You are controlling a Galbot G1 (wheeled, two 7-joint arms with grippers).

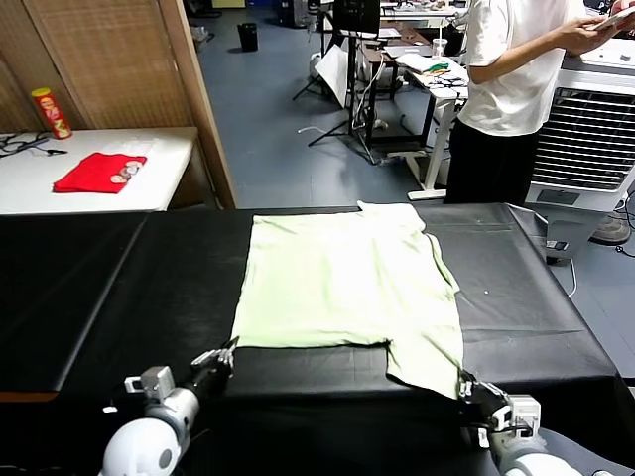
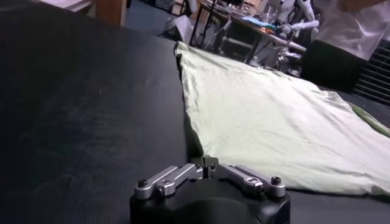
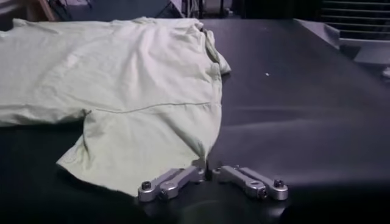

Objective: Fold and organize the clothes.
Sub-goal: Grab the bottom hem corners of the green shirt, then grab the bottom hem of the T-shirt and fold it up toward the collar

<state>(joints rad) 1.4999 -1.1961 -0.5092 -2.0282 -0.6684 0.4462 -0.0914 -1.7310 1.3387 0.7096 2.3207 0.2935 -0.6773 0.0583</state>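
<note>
Next, my right gripper lets go of the sleeve corner on the T-shirt (image 1: 433,287) (image 3: 204,74), beside the near end of the neck opening.
The clothes are one pale mint-green T-shirt (image 1: 342,278), lying flat on the black table (image 1: 119,278). A short sleeve sticks out toward the near right. My left gripper (image 1: 226,353) is at the shirt's near left corner; in the left wrist view the left gripper (image 2: 207,165) is shut, with the edge of the T-shirt (image 2: 274,115) meeting its tips. My right gripper (image 1: 466,385) is at the near right corner. The right wrist view shows the right gripper (image 3: 207,170) shut, with a fold of the T-shirt (image 3: 122,73) drawn up between its tips.
A red folded garment (image 1: 99,172) and a snack can (image 1: 50,112) lie on a white table (image 1: 159,188) at the far left. A person (image 1: 516,89) stands beyond the table's far right edge beside a white cooler (image 1: 585,139). Bare black tabletop lies on both sides of the shirt.
</note>
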